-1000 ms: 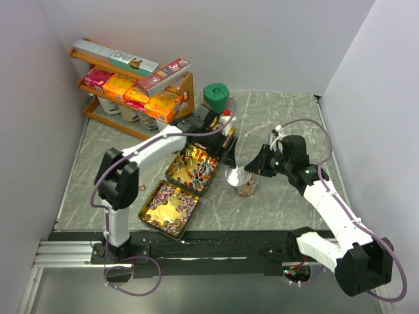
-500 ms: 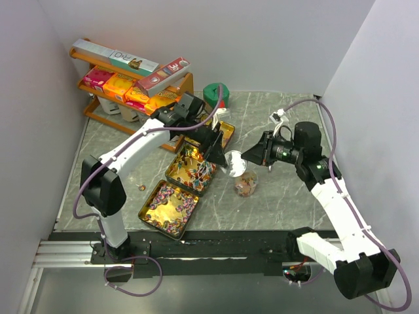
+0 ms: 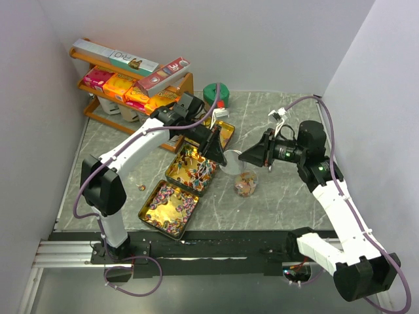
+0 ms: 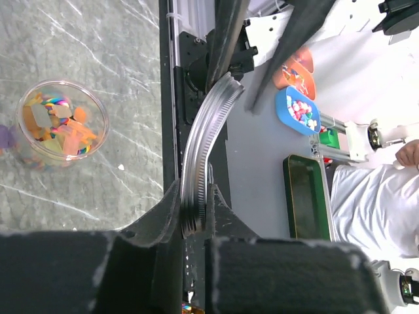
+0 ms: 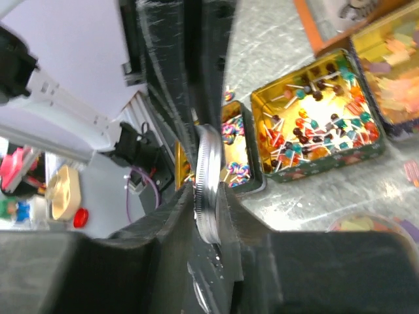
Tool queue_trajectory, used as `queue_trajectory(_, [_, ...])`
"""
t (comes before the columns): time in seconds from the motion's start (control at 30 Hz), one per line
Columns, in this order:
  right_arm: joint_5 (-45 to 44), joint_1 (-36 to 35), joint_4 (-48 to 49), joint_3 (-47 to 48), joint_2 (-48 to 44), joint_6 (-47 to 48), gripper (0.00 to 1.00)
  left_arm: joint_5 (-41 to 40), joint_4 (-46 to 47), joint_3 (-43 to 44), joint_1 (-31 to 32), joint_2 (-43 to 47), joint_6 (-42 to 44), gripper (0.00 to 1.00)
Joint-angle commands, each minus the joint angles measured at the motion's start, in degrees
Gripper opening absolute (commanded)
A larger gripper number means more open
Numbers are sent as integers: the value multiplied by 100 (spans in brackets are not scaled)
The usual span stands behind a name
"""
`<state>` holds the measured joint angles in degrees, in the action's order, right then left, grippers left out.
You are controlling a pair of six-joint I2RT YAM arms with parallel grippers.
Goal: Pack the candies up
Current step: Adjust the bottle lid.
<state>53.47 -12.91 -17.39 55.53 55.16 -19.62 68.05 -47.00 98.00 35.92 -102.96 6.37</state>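
Note:
Next, my right gripper opens and grips deeper across the lid (image 3: pixel 232 164) while my left gripper steadies it, because my right gripper pinches only the lid's edge at a slant.
A clear jar (image 3: pixel 246 184) partly filled with mixed candies stands open on the marble table; in the left wrist view the jar (image 4: pixel 62 124) shows orange, yellow and purple pieces. Just above and left of it hangs a silver lid (image 3: pixel 230 163) with a ribbed rim. My left gripper (image 3: pixel 219 157) grips it from the left and my right gripper (image 3: pixel 247 157) from the right. Each wrist view shows the lid (image 4: pixel 200 163) (image 5: pixel 209 176) edge-on, pinched between the left gripper's fingers only; the right gripper's fingers stand open around it.
Three gold tins of candies lie left of the jar: swirl lollipops (image 3: pixel 169 208), ball lollipops (image 3: pixel 192 171), orange-yellow sweets (image 3: pixel 221 133). A green-topped container (image 3: pixel 215 95) stands behind. A wooden shelf with orange and pink boxes (image 3: pixel 131 88) fills the back left. One loose candy (image 3: pixel 140 188) lies on the table.
The right gripper lifted the lid off the jar and carried it up and left. The left arm swung in from the back and its jaws closed on the lid's other side.

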Motion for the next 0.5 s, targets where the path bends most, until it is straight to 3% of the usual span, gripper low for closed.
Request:
queue_trajectory(0.0, [453, -10, 447, -138, -119, -7, 43, 244, 261, 123, 20, 65, -74, 1])
queue_trajectory(0.17, [717, -36, 613, -244, -40, 37, 49, 77, 420, 79, 20, 144, -259, 1])
queue_trajectory(0.47, [1034, -142, 1167, -367, 232, -192, 41, 499, 25, 150, 29, 162, 154, 1])
